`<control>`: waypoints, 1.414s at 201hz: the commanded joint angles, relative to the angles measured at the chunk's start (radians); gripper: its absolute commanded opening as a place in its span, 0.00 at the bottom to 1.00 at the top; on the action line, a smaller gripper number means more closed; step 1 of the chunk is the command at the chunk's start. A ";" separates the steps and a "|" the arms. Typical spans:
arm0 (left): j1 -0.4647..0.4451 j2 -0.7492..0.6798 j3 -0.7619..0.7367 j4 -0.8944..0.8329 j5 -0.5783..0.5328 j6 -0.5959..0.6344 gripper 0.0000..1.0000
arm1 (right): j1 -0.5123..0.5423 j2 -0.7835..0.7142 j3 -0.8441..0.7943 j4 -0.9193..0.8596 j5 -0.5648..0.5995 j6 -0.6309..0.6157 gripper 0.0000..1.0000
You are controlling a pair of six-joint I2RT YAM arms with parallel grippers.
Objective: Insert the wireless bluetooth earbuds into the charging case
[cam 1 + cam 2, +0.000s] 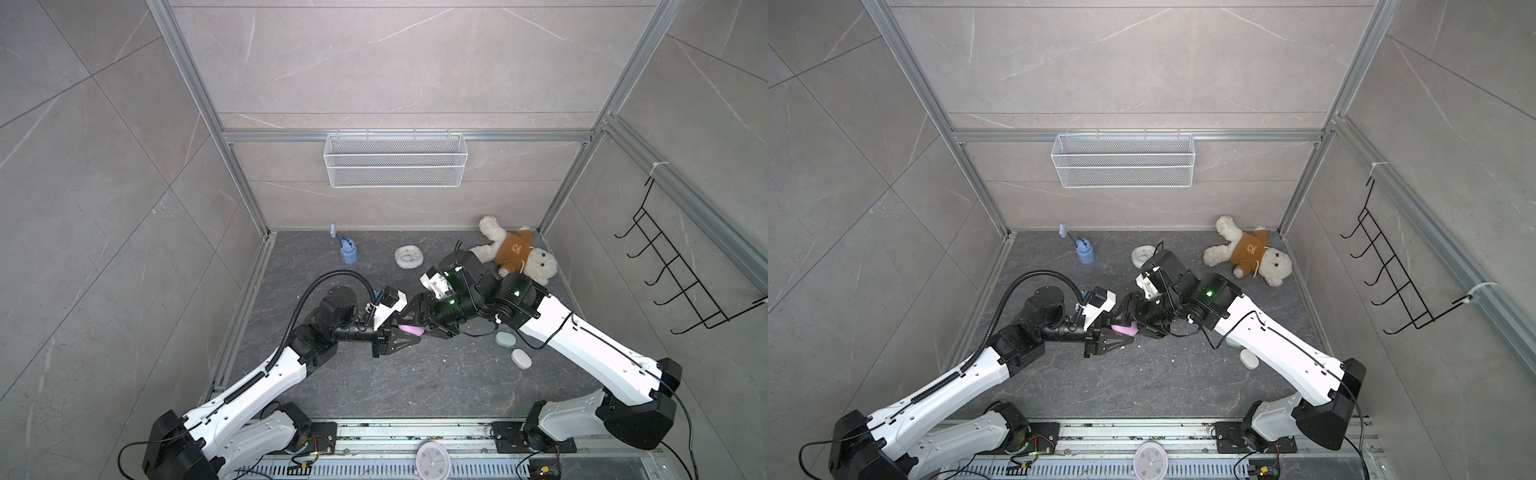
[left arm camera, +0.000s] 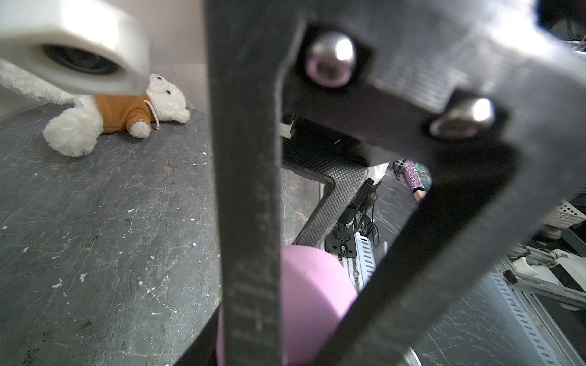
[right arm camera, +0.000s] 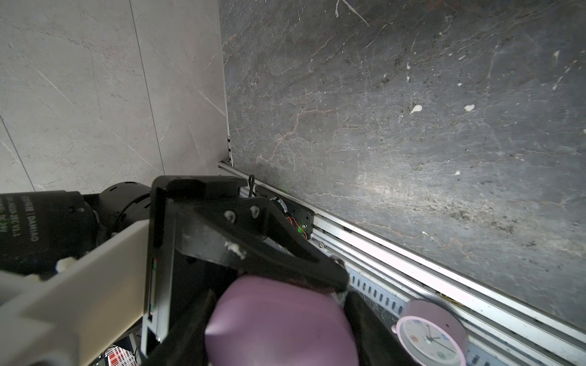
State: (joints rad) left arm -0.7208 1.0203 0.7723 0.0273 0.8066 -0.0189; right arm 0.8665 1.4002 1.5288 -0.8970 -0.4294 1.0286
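Note:
Next, I release the pink charging case with my right gripper on the dark floor (image 1: pixel 494 365), beside the white case.
A pink charging case (image 1: pixel 410 330) (image 1: pixel 1124 329) hangs above the dark floor at the centre, with both grippers meeting around it. My right gripper (image 1: pixel 417 323) comes in from the right, and in its wrist view the case (image 3: pixel 279 323) fills the gap between its two fingers, which press on both sides. My left gripper (image 1: pixel 409 336) reaches in from the left. One of its fingers (image 3: pixel 285 250) lies against the top of the case, but the frames do not show whether it still clamps. In the left wrist view the case (image 2: pixel 310 285) is half hidden behind the right fingers. The earbuds are out of view.
A mint case (image 1: pixel 505 338) and a white case (image 1: pixel 521 358) lie on the floor under the right arm. At the back are a plush bear (image 1: pixel 511 249), a white clock (image 1: pixel 409 257) and a blue holder (image 1: pixel 348 249). A pink clock (image 1: pixel 433 459) sits on the front rail.

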 commanded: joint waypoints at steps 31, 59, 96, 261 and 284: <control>-0.007 -0.047 -0.003 -0.015 -0.101 -0.023 1.00 | -0.095 -0.095 -0.096 -0.078 0.129 -0.036 0.55; -0.006 -0.083 -0.028 -0.056 -0.189 -0.035 1.00 | -0.182 -0.143 -0.169 -0.166 0.251 -0.099 0.56; -0.006 -0.096 -0.035 -0.108 -0.263 -0.053 1.00 | -0.281 -0.210 -0.344 -0.228 0.451 -0.163 0.56; -0.004 -0.062 -0.058 -0.058 -0.361 -0.125 1.00 | -0.369 -0.150 -0.909 0.157 0.637 -0.138 0.59; -0.003 -0.062 -0.059 -0.057 -0.377 -0.128 1.00 | -0.367 -0.127 -0.931 0.189 0.634 -0.134 0.62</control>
State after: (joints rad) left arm -0.7250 0.9565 0.7143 -0.0738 0.4557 -0.1242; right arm 0.5034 1.2510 0.6239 -0.7650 0.1947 0.8787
